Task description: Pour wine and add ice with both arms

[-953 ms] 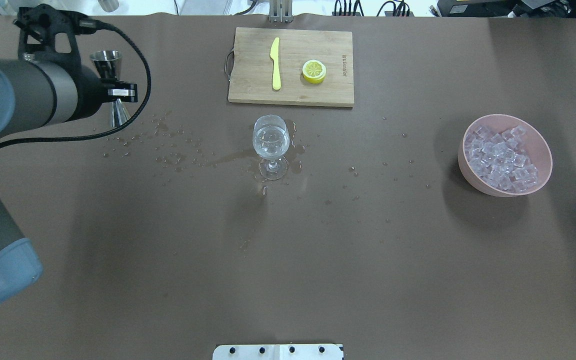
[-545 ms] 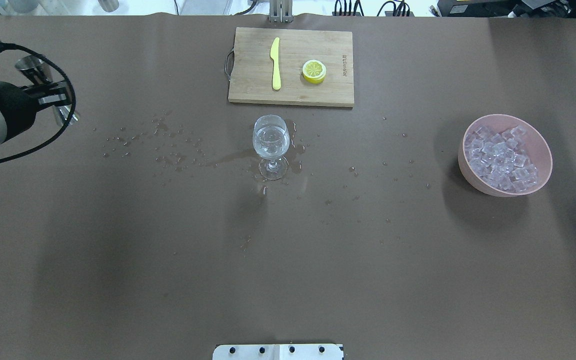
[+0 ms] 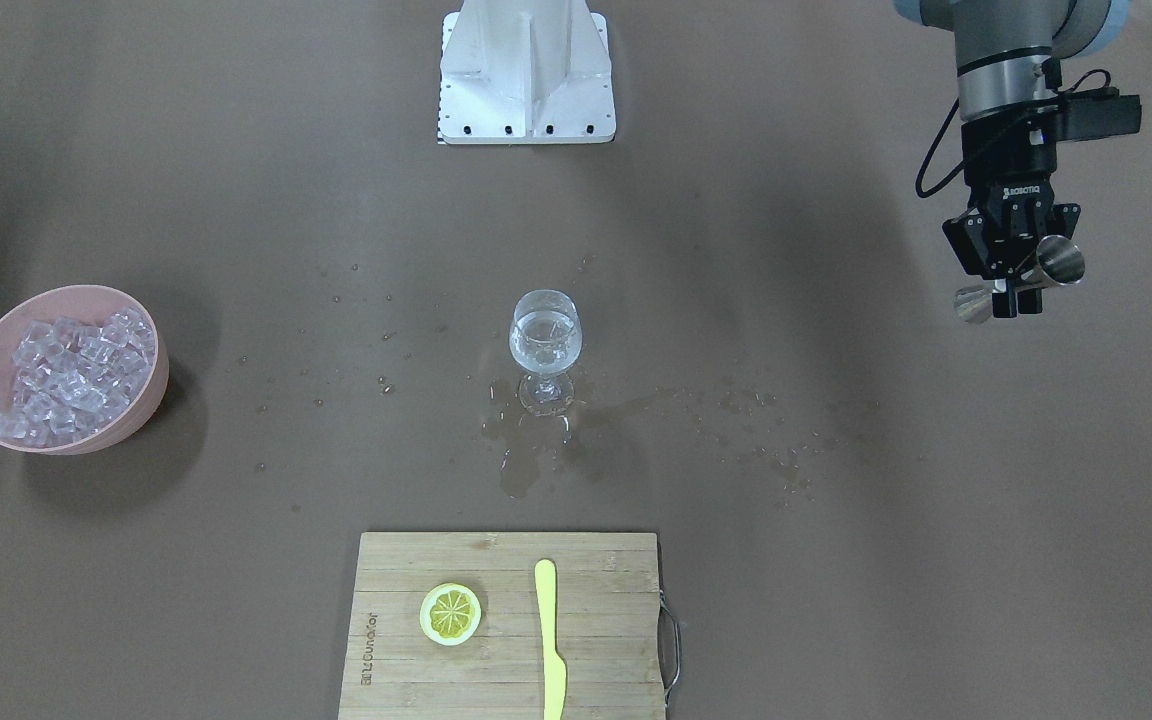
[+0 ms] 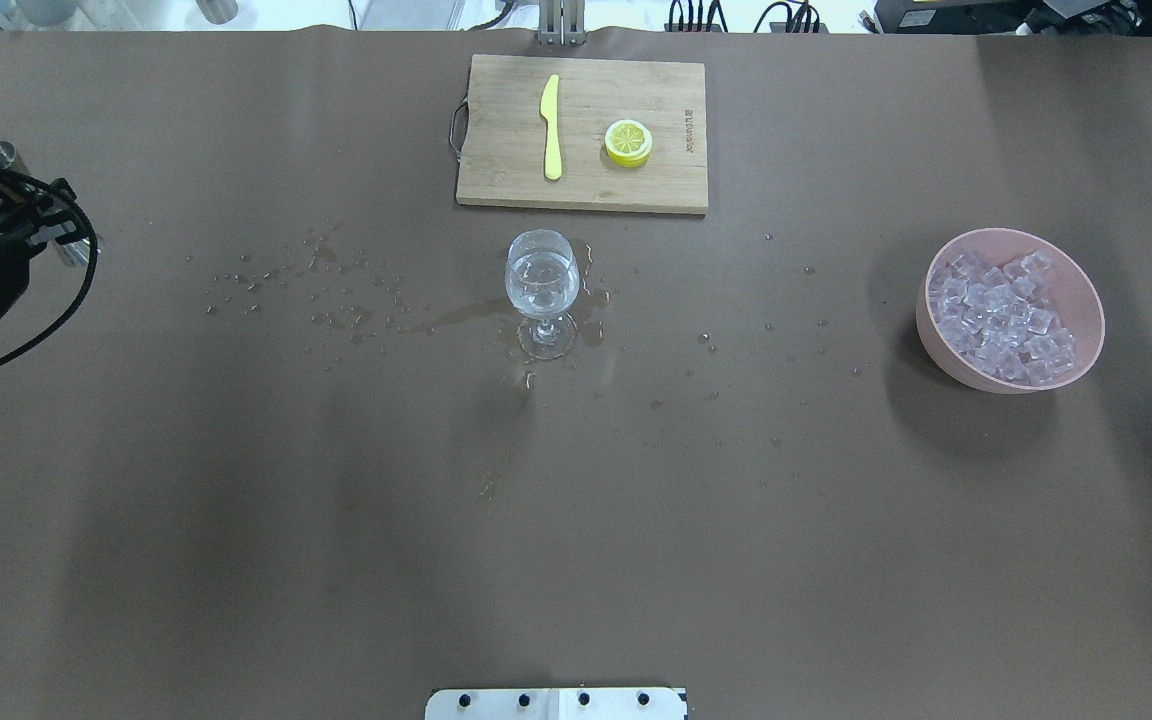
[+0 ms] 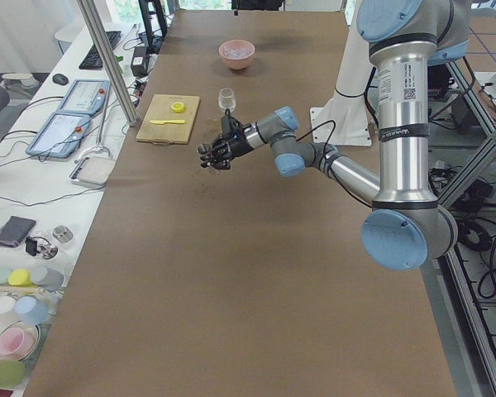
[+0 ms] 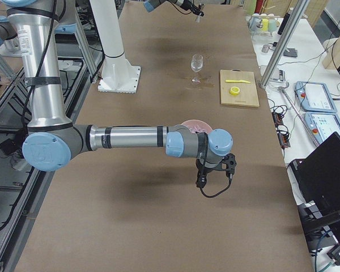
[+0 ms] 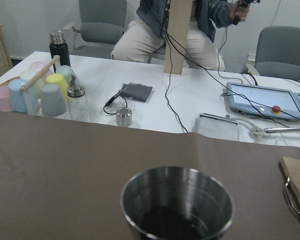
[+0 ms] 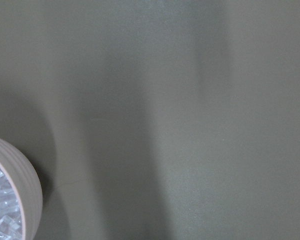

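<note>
I should use my left gripper to set the steel jigger down on the bare table point(image 3: 837, 348), next to the drops farthest from the pink bowl.
A wine glass point(image 4: 541, 280) stands mid-table with a little clear wine point(image 3: 544, 338) in its bowl. My left gripper point(image 3: 1016, 285) is far out toward the table's left end, well away from the glass, and is shut on a steel jigger point(image 3: 1064, 260) that it holds tilted. The jigger's open cup point(image 7: 177, 205) fills the bottom of the left wrist view. Ice point(image 4: 1004, 318) fills a pink bowl point(image 4: 1086, 290) at the right. My right gripper point(image 6: 202, 180) hangs near the bowl's near side, seen only in the exterior right view, so I cannot tell its state.
A wooden cutting board point(image 4: 496, 150) at the far edge carries a yellow knife point(image 4: 551, 128) and a lemon slice point(image 4: 628, 142). Spilled drops and a puddle point(image 4: 366, 300) lie around the glass. A seated person point(image 7: 190, 30) and cups point(image 7: 35, 90) sit beyond the table's far edge.
My left arm has swung left, away from the glass, carrying the jigger toward the table's left end. Glass, bowl and board have not moved.
</note>
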### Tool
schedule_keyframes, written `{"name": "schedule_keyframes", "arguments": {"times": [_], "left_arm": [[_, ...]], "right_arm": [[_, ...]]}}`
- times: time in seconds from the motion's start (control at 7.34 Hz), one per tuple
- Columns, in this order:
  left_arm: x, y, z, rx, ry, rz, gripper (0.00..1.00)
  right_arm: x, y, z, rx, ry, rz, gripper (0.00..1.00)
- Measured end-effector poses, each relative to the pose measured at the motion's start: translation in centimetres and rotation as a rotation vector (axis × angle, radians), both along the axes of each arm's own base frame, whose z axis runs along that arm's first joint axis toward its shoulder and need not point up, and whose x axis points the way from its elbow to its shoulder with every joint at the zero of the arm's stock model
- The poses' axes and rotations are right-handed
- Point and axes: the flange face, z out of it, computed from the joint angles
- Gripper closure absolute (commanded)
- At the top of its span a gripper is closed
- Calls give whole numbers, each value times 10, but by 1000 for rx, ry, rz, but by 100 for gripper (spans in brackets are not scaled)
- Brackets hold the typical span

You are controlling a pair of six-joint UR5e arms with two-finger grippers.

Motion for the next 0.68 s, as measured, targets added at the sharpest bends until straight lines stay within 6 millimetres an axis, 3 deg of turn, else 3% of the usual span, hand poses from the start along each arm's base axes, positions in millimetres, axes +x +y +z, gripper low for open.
{"name": "schedule_keyframes", "arguments": {"times": [0.68], "left_arm": [[119,36,47,79,-18,-107,100]], "right_arm": [[-3,0,2,-2,1,-7,0]]}}
